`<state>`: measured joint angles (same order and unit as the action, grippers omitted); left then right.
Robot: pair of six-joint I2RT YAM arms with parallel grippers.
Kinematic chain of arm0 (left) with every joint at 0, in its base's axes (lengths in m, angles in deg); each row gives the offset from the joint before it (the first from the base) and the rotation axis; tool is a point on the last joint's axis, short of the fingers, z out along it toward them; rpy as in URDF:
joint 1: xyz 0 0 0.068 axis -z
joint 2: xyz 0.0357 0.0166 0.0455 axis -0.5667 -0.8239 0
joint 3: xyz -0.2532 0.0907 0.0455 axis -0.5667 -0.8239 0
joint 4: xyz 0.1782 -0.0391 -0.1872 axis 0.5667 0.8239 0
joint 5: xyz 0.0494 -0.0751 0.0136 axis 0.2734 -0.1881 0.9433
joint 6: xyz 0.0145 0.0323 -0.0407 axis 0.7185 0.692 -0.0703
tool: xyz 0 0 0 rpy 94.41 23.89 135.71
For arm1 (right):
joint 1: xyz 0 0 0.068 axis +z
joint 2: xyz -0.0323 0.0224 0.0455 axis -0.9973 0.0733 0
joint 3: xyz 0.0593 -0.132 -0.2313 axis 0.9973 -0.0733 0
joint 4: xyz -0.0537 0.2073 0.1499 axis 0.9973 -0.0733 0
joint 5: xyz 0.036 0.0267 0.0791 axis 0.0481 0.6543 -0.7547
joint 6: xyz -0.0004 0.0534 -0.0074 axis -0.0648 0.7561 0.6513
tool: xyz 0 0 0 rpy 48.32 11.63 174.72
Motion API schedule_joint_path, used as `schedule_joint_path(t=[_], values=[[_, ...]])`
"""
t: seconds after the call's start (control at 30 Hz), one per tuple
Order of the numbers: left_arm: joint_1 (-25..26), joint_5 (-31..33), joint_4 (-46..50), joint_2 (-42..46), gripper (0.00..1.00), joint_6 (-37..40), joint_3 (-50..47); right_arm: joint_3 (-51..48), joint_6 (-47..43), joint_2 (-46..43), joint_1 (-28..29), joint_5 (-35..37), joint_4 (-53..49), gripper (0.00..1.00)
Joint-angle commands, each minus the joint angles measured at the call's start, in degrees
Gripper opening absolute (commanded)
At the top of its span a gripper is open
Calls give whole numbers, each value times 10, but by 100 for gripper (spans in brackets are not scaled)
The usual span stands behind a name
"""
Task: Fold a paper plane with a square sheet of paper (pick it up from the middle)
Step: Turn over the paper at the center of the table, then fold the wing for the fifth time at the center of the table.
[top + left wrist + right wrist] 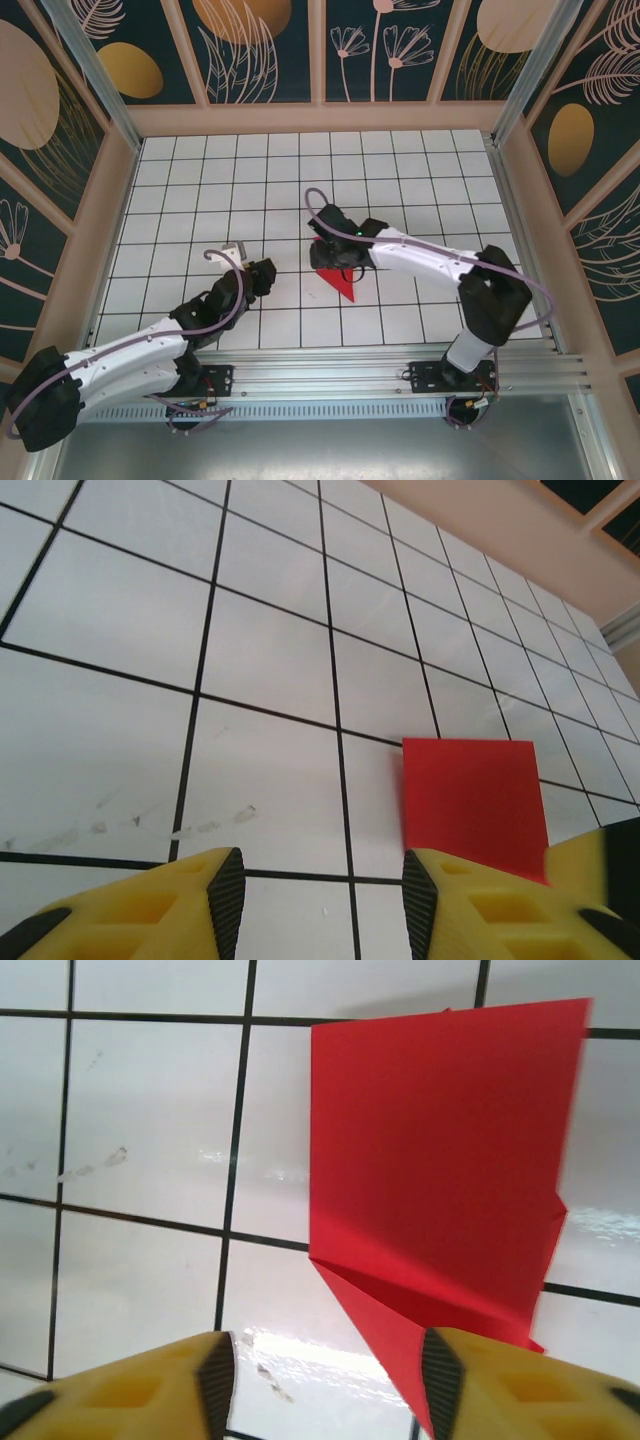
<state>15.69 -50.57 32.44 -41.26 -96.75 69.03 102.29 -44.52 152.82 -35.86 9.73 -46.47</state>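
I can see the red paper's layers standing apart, so I will pinch the paper's left edge with my left gripper while my right gripper steadies the opposite side [533, 1332] of the paper.
The red sheet of paper [340, 278] lies flat on the tiled floor, folded into a pointed shape with its tip toward the near right. My right gripper [333, 258] hovers over its wide end. In the right wrist view the gripper [330, 1380] is open; the paper [440, 1160] spreads ahead, and its pointed corner runs down beside the right fingertip [442, 1370] without being pinched. My left gripper [268, 275] is to the left of the paper, also open [322, 895], with bare tile between its pads. The paper [475, 800] sits just beyond its right finger.
White tiled floor [250, 180] with black grid lines, enclosed by dark teal walls with plant patterns and tan frames [320, 118] at the back and sides. A metal rail [330, 370] carrying both arm bases runs along the near edge. Faint smudges mark a tile [140, 825] left of the paper.
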Motion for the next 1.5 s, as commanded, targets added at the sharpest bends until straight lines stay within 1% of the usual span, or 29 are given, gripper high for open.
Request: schedule_joint_path(t=[0.0,0.07,0.13,0.2,0.23,0.3,0.37,0.43,0.57,0.63,0.8,0.93,1.03,1.1,1.27,1.37,1.47], values=[[-3,-34,-34,-19,47,-9,7,-89,3,-47,-37,-133,131,37],[-3,-48,-44,-35,47,-8,13,-116,1,-67,-48,-164,152,28],[-3,-61,-61,-55,47,-7,16,-131,-3,-75,-55,-184,158,21],[-3,-75,-67,-78,47,-4,26,-142,-3,-72,-64,-190,156,19],[-3,-84,-66,-90,47,2,37,-147,-5,-70,-68,-192,156,16],[-3,-98,-54,-111,47,13,60,-159,-5,-69,-81,-185,160,15],[-4,-111,-58,-130,47,16,69,-179,-3,-65,-100,-208,189,15],[-3,-125,-63,-148,47,20,77,-191,-3,-55,-113,-222,208,13],[-3,-154,-68,-175,48,20,90,-202,-10,-35,-127,-244,231,12],[-3,-161,-69,-189,48,21,96,-205,-13,-32,-134,-234,223,12],[-3,-180,-73,-217,48,22,113,-240,-17,-48,-162,-251,240,13],[-4,-210,-88,-245,48,22,124,-272,-17,-53,-181,-274,270,13],[-3,-242,-90,-271,49,19,140,-293,-16,-53,-183,-279,282,13],[-3,-262,-102,-290,50,11,145,-311,-12,-53,-202,-292,300,13],[-3,-308,-113,-337,52,-18,170,-341,-15,-61,-212,-287,311,14],[-3,-329,-129,-368,54,-48,177,-364,-15,-60,-225,-309,339,15],[-2,-352,-133,-390,53,-65,184,-372,-20,-60,-228,-305,340,15]])
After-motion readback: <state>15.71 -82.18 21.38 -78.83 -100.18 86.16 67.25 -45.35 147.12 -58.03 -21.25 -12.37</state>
